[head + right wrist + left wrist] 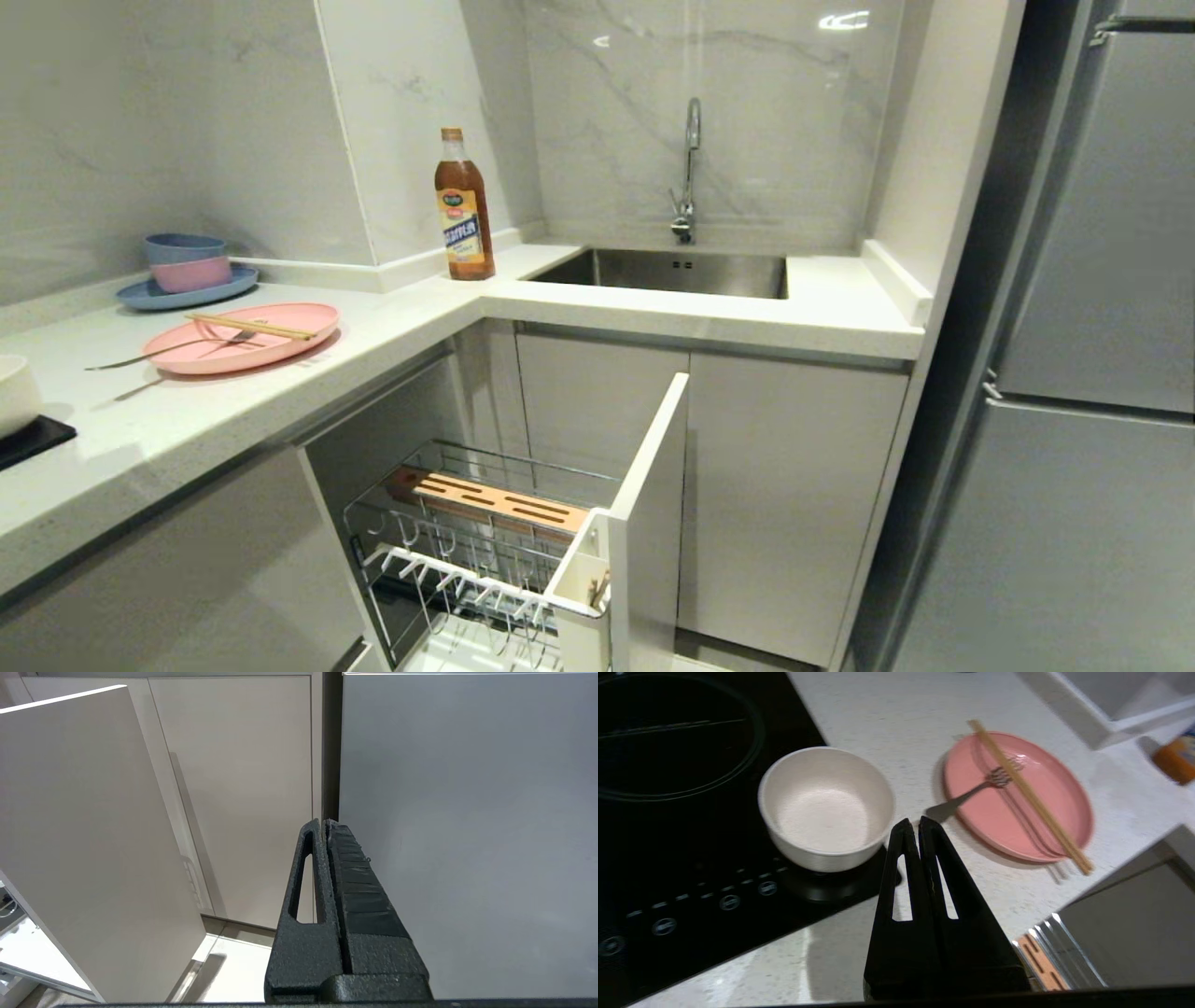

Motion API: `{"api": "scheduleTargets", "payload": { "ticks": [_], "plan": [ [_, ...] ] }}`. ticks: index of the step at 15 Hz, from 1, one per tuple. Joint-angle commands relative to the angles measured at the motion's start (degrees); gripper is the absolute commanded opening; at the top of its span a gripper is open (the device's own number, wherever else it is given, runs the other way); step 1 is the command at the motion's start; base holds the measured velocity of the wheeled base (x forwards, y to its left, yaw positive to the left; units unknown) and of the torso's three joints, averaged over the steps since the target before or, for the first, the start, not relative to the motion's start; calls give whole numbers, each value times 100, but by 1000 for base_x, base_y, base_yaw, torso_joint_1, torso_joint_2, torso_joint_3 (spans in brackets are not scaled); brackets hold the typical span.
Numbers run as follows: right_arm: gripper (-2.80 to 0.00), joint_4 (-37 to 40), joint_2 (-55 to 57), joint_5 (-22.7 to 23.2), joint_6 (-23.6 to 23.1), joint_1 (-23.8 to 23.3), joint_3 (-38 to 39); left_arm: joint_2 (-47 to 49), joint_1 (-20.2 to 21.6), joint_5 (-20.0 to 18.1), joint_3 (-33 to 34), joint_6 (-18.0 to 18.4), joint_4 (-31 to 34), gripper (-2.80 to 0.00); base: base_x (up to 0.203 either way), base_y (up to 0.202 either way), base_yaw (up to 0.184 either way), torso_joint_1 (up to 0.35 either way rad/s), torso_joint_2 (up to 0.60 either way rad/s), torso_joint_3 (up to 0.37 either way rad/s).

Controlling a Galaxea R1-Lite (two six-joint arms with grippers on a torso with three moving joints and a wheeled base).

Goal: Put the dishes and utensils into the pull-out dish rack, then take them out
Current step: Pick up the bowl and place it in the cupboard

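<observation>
Next, my left gripper needs to go to the cream bowl's rim [27, 360] [893, 805] on the side facing the pink plate and close there.
The pink plate [245, 338] [1017, 795] lies on the counter with the wooden chopsticks [250, 327] [1029, 795] laid across it and the silver fork [168, 348] [971, 794] resting on its rim. The cream bowl [17, 394] [826, 807] stands on the corner of a black cooktop [668, 826]. My left gripper [913, 822] hovers shut and empty above the counter between bowl and plate. The pull-out dish rack [485, 560] stands open below the counter, with its wooden block [495, 499], utensil cup [581, 583] and white front panel [649, 513]. My right gripper [323, 823] is shut and empty, down by the cabinet fronts.
A blue plate with small blue and pink bowls [187, 271] sits at the back left. A brown sauce bottle [464, 210] stands by the steel sink [667, 273] and tap [689, 173]. A grey fridge [1092, 373] fills the right side.
</observation>
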Motion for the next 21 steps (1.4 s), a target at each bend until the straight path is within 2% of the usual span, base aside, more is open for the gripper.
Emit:
{"api": "scheduleTargets", "payload": {
  "ticks": [1, 3, 6, 11, 21],
  "plan": [
    [-280, 1, 0, 0, 3, 6, 9, 344, 237, 13, -291, -17, 289, -280, 0, 0, 0, 0, 0, 0],
    [-280, 2, 0, 0, -2, 6, 13, 584, 551, 3, -587, -10, 731, -280, 0, 0, 0, 0, 0, 0],
    [-280, 2, 0, 0, 3, 2, 14, 873, 728, 4, -767, 75, 865, -280, 0, 0, 0, 0, 0, 0],
    [-280, 2, 0, 0, -6, 6, 18, 1530, 740, -305, -1216, 103, 867, -280, 0, 0, 0, 0, 0, 0],
    [-280, 0, 0, 0, 1, 0, 14, 1826, 740, -319, -1278, 86, 867, -280, 0, 0, 0, 0, 0, 0]
  ]
}}
